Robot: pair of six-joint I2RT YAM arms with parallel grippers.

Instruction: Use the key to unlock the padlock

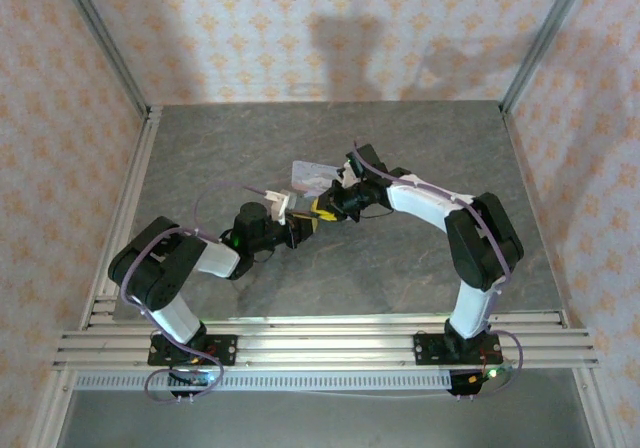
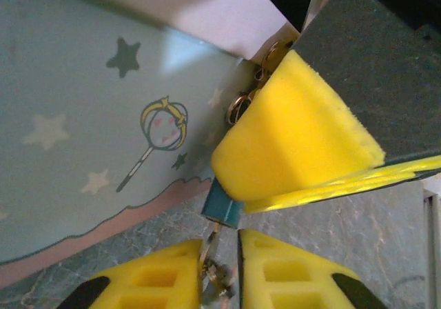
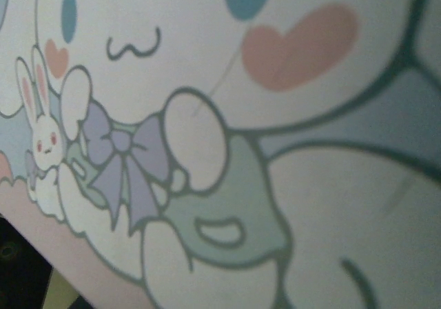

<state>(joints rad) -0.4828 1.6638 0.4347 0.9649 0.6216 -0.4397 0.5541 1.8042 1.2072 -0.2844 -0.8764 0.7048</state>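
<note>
My left gripper has the key slanting out of the padlock's bottom side above its fingers, so it should open and close on the key nearer the padlock (image 2: 213,237).
The tiny teal padlock (image 2: 224,209) pokes out from under the right gripper's yellow foam fingers (image 2: 296,136), which look closed round it. My left gripper (image 2: 220,243) is open round a small metal key (image 2: 212,267), upright between its yellow pads. The key's tip is inside the underside of the padlock. In the top view the left gripper (image 1: 300,230) and right gripper (image 1: 322,211) meet tip to tip at mid-table, just in front of the tin. The padlock's shackle is hidden behind the foam.
The pale-blue tin (image 2: 83,116) with stars and a wand on its side stands right behind the padlock, its gold clasp (image 2: 265,64) beside the right finger. Its cartoon lid (image 3: 207,150) lies close under the right wrist. Grey tabletop (image 1: 420,138) surrounds it, with aluminium rails (image 1: 300,338) at the near edge.
</note>
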